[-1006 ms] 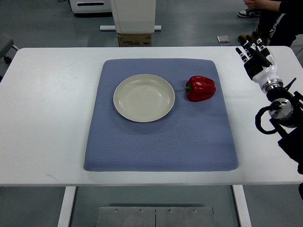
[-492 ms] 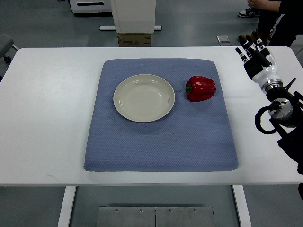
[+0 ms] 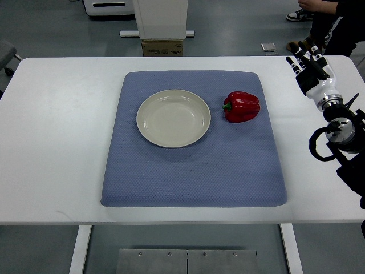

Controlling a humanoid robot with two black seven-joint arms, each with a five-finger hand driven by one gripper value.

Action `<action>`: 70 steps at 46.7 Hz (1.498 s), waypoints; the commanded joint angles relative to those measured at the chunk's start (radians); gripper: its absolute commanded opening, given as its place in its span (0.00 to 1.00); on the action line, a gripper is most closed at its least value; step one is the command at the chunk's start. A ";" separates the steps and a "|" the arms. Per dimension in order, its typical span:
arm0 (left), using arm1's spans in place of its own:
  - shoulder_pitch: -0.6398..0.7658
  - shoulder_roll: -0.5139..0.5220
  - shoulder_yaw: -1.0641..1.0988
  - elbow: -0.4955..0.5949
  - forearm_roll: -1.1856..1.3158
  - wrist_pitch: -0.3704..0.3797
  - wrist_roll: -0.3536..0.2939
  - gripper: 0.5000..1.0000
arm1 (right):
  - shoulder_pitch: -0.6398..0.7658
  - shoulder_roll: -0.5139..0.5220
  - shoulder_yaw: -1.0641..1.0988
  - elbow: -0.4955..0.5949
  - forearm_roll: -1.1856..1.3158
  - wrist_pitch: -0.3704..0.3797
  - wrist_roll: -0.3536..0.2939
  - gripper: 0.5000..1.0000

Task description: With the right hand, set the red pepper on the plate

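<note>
The robot's right gripper will next grasp the red pepper around its wide body (image 3: 245, 107), from the end opposite the green stem.
A red pepper (image 3: 242, 107) with a green stem lies on its side on a blue mat (image 3: 194, 171), just right of an empty cream plate (image 3: 173, 118). My right hand (image 3: 306, 64) is over the table's far right edge, well to the right of the pepper. Its fingers are straight and relaxed, pointing away from me, and hold nothing. The left arm does not show.
The mat lies in the middle of a white table (image 3: 57, 142). A cardboard box (image 3: 162, 48) and a white stand are on the floor behind the table. A person's shoes and legs (image 3: 319, 17) show at the top right, behind my right hand.
My right hand has shifted slightly to the right and a little farther away. The pepper and plate have not moved.
</note>
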 commanded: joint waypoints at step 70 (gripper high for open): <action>0.000 0.000 0.000 0.000 0.000 0.000 0.000 1.00 | 0.027 0.012 -0.025 -0.041 0.000 -0.003 0.014 1.00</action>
